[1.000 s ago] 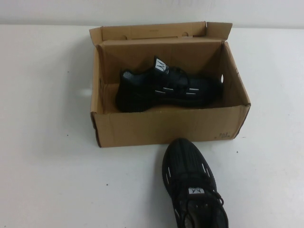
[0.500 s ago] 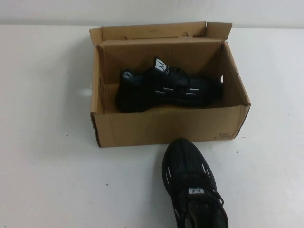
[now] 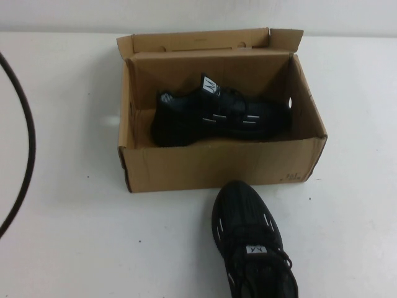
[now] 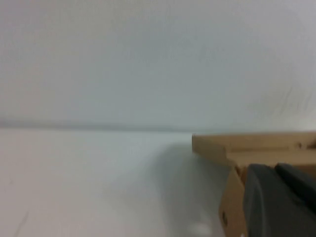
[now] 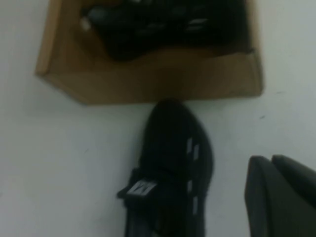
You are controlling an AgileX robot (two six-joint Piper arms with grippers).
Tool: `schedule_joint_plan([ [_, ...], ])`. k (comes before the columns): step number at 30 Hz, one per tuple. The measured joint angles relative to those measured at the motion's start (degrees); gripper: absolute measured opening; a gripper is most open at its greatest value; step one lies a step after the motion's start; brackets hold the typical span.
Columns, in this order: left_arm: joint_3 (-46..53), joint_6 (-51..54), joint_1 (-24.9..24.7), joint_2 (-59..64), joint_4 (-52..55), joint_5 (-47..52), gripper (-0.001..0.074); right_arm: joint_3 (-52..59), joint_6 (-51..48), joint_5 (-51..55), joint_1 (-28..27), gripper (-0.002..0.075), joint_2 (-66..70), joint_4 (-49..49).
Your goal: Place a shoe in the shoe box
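My right gripper will move next to the black shoe in front of the box and close on its opening's side edge [image 3: 288, 271] beside the laces.
The brown cardboard shoe box [image 3: 217, 166] stands open at mid-table. A black mesh shoe [image 3: 217, 118] with white dashes and a white tongue label lies inside it, toe to the right. A matching black shoe [image 3: 251, 239] stands on the table just in front of the box, toe toward it. Neither gripper shows in the high view. The right gripper [image 5: 269, 160] hangs shut and empty above the table beside the outer shoe [image 5: 173, 158]. The left gripper [image 4: 274, 170] is shut and empty, high, next to the box's left flap corner [image 4: 232, 148].
A black cable loop [image 3: 28, 143] curves in at the left edge of the high view. White tabletop surrounds the box, with a pale wall behind it. The box flaps stand up at the back.
The black cable loop has come into the high view at the left edge. The box and both shoes have not moved.
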Motion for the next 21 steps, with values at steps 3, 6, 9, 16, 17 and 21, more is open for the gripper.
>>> schedule_joint_plan([
  [3,-1.4,0.0,0.0,0.1,-0.5,9.5,-0.0004,0.0,-9.0,2.8,0.0,-0.0016,3.5,9.5],
  [6,-4.8,2.7,0.0,0.4,-2.2,18.8,-0.0004,0.0,-17.7,3.1,0.9,-0.0016,6.1,16.4],
  [9,-9.3,6.3,0.0,1.5,-4.6,28.0,-0.0004,0.0,-22.3,3.1,4.1,-0.0016,7.9,17.6],
  [16,-16.9,9.1,0.0,5.0,-10.2,44.4,-0.0004,2.5,-27.4,-1.2,19.8,-0.0016,11.3,14.2],
  [17,-17.2,9.1,0.0,5.2,-10.6,45.6,-0.0004,3.1,-27.5,-1.9,22.6,-0.0014,11.8,12.6],
  [21,-17.3,9.2,0.0,5.4,-11.4,47.7,-0.0004,3.9,-24.1,-4.7,32.5,0.001,14.2,5.2],
])
